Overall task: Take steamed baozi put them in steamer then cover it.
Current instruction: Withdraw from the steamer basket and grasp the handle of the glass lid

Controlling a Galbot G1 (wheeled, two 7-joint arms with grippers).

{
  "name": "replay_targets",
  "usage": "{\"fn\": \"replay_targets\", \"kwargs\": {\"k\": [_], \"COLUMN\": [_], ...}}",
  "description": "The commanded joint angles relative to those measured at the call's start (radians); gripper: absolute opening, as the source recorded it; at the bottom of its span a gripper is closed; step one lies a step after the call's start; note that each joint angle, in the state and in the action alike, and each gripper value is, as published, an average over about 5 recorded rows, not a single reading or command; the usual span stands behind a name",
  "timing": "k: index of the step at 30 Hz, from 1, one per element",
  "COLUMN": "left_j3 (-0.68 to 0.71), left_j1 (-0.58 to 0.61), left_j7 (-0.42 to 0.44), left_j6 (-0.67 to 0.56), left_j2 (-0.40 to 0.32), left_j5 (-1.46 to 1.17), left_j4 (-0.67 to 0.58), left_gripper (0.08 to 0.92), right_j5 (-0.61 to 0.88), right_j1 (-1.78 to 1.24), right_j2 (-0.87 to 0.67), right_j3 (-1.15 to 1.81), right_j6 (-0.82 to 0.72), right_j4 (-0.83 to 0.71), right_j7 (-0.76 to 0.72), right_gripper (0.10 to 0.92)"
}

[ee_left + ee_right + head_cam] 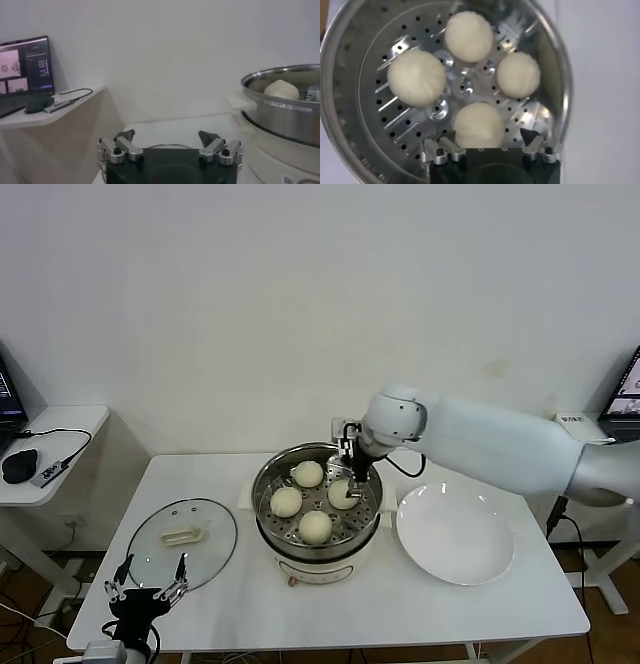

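Note:
The steamer needs covering. Next, my left gripper should move to the glass cover's handle [179, 536] and close on its raised bar.
Four cream-white baozi sit on the perforated tray of the steamer [263, 519]: one at the back [308, 473], one at the left [286, 501], one at the front [315, 526], one at the right [340, 493]. My right gripper [352, 484] hangs open just over the right one. In the right wrist view that baozi [478, 124] lies between the spread fingers of my right gripper [488, 134]. The glass cover [215, 536] lies flat on the table left of the steamer. My left gripper [147, 592] is parked open at the table's front left edge.
A flat white plate [455, 534] lies right of the steamer. A low side table [60, 429] with a mouse and cables stands at the far left. The left wrist view shows the steamer's wall [285, 117] and a monitor [25, 62] on that side table.

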Motion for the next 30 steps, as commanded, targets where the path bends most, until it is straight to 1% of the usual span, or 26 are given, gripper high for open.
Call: {"fn": "replay_targets", "kwargs": {"k": [1,4,7,10,13,18,22,26,30], "left_j3": [0.003,0.005,0.007,0.010,0.013,0.017,0.015,0.013,0.007], "left_j1": [-0.005,-0.011,-0.019,-0.025,-0.028,-0.038,-0.049,-0.053,-0.047], "left_j7": [0.000,-0.002,-0.007,-0.010,-0.012,-0.012,-0.014,-0.009,0.013], "left_j6": [0.000,-0.007,-0.018,-0.038,-0.059,-0.075,-0.111,-0.150,-0.160], "left_j2": [0.001,-0.001,-0.003,-0.004,-0.006,-0.012,-0.015,-0.010,0.009], "left_j5": [0.000,0.000,0.001,0.004,0.008,0.023,0.086,0.231,0.507], "left_j4": [0.004,0.012,0.026,0.049,0.075,0.102,0.137,0.186,0.236], "left_gripper": [0.823,0.823,0.823,0.823,0.823,0.823,0.823,0.823,0.823], "right_j5": [0.125,0.176,0.150,0.061,-0.032,-0.155,-0.229,-0.274,-0.274], "right_j1": [-0.054,-0.180,-0.400,-0.690,-0.936,-1.288,-1.488,-1.633,-1.734], "right_j2": [-0.211,-0.305,-0.377,-0.409,-0.398,-0.284,-0.116,0.075,0.203], "right_j3": [0.129,0.231,0.403,0.643,0.852,1.219,1.484,1.705,1.862], "right_j6": [0.026,0.096,0.204,0.326,0.444,0.644,0.788,0.837,0.833], "right_j4": [0.237,0.316,0.366,0.387,0.391,0.396,0.384,0.366,0.372], "right_j7": [0.266,0.507,0.674,0.771,0.830,0.848,0.800,0.711,0.637], "right_gripper": [0.822,0.823,0.823,0.823,0.823,0.823,0.823,0.823,0.823]}}
